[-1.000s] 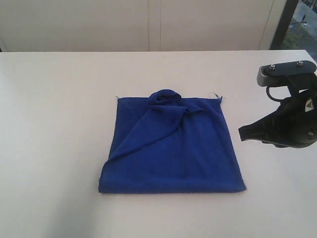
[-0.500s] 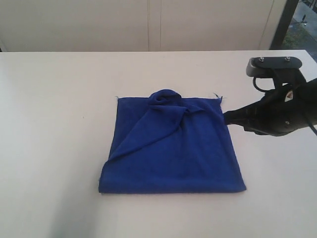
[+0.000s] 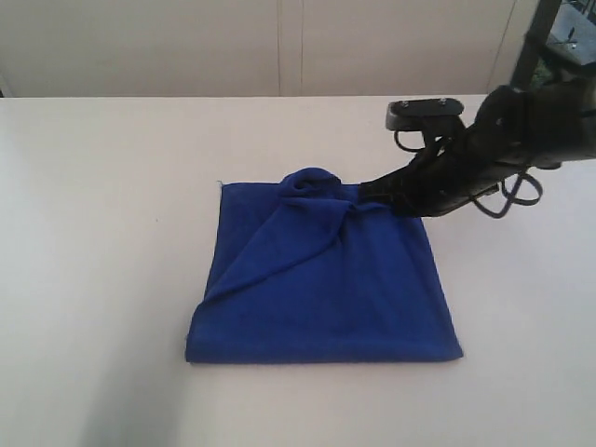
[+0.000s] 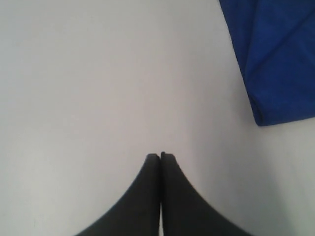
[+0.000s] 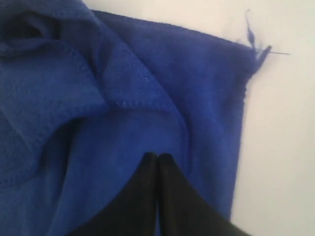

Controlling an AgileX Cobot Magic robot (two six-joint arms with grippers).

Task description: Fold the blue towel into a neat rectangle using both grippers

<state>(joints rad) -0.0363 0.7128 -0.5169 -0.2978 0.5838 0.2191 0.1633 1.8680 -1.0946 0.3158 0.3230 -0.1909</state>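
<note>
The towel is bunched in a hump at its far edge. My right gripper needs to grab the fold (image 3: 348, 193) next to the hump and pull it toward the frayed corner.
The blue towel (image 3: 321, 275) lies roughly folded on the white table, with a bunched hump at its far edge and a diagonal flap across its left part. My right gripper (image 3: 363, 193) reaches in from the right, its shut tip over the towel's far right part beside the hump. In the right wrist view the shut jaws (image 5: 157, 156) hover above the towel (image 5: 98, 98), with a loose thread (image 5: 256, 42) at the corner. My left gripper (image 4: 161, 155) is shut over bare table, the towel's corner (image 4: 280, 73) off to one side. The left arm is out of the exterior view.
The white table (image 3: 102, 233) stretches around the towel on all sides. A pale wall panel (image 3: 279, 47) runs along the far edge, with a dark window frame (image 3: 540, 37) at the back right.
My right arm has swung left from the table's right side, and its shut tip now sits over the towel's far right part. The towel has not moved.
</note>
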